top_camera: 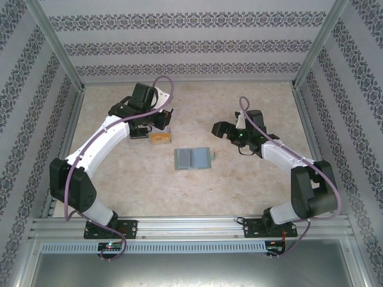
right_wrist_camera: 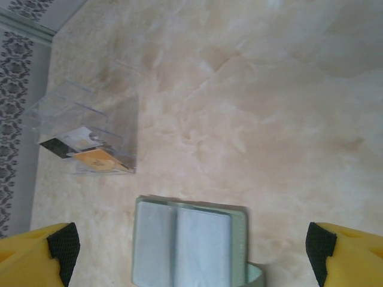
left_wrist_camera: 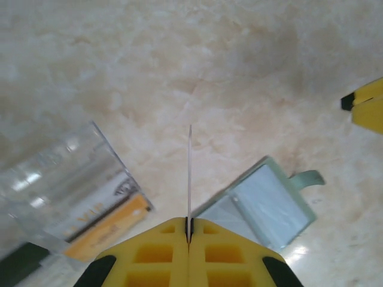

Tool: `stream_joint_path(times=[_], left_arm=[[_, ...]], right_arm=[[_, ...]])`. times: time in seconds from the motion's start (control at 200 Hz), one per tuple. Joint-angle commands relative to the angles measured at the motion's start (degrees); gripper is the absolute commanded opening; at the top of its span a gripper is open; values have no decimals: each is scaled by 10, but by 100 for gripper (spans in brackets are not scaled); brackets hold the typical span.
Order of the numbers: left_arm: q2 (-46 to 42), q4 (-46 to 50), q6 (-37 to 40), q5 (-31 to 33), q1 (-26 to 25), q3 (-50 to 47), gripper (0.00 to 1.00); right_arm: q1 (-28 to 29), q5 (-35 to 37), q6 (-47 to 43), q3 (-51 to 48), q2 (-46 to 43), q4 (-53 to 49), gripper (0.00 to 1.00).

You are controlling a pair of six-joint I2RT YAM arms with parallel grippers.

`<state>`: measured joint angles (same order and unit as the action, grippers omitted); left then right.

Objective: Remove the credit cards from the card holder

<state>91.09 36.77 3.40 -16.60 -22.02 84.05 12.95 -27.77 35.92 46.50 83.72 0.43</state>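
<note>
My left gripper is going to let go of the thin credit card in the clear tray [top_camera: 160,128] [left_wrist_camera: 93,205] just behind the orange card.
The card holder [top_camera: 192,158], pale sage green, lies open and flat mid-table; it also appears as the card holder [left_wrist_camera: 263,203] and the card holder [right_wrist_camera: 185,245], tab at one side. My left gripper [left_wrist_camera: 190,230] is shut on a thin credit card [left_wrist_camera: 190,173], seen edge-on and pale, held above the table between the holder and a clear tray. From above, the left gripper [top_camera: 157,122] hangs over that tray. My right gripper [top_camera: 224,128] is open and holds nothing; its fingers [right_wrist_camera: 36,257] are above the table, beyond the holder's back right corner.
A clear plastic tray [left_wrist_camera: 66,179] holds an orange card [left_wrist_camera: 108,230], a whitish card [left_wrist_camera: 90,209] and a black card [left_wrist_camera: 24,263]. The same tray [right_wrist_camera: 84,128] sits left of the holder, near the patterned left wall [right_wrist_camera: 12,89].
</note>
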Motion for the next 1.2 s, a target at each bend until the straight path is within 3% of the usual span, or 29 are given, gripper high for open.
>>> stream_joint_path(times=[0.0, 0.095, 0.31, 0.804, 1.194], left_arm=[[25, 78, 200, 33, 0, 20, 0], [44, 89, 315, 35, 1, 23, 0], [142, 201, 478, 36, 4, 112, 0], [245, 232, 584, 66, 42, 175, 0], [275, 246, 610, 36, 65, 223, 0]], right_arm=[[-5, 25, -27, 6, -18, -27, 98], [-6, 22, -24, 0, -22, -28, 98], [-6, 11, -1, -12, -39, -28, 98], [32, 52, 43, -25, -94, -54, 98], [56, 69, 60, 3, -91, -72, 98]])
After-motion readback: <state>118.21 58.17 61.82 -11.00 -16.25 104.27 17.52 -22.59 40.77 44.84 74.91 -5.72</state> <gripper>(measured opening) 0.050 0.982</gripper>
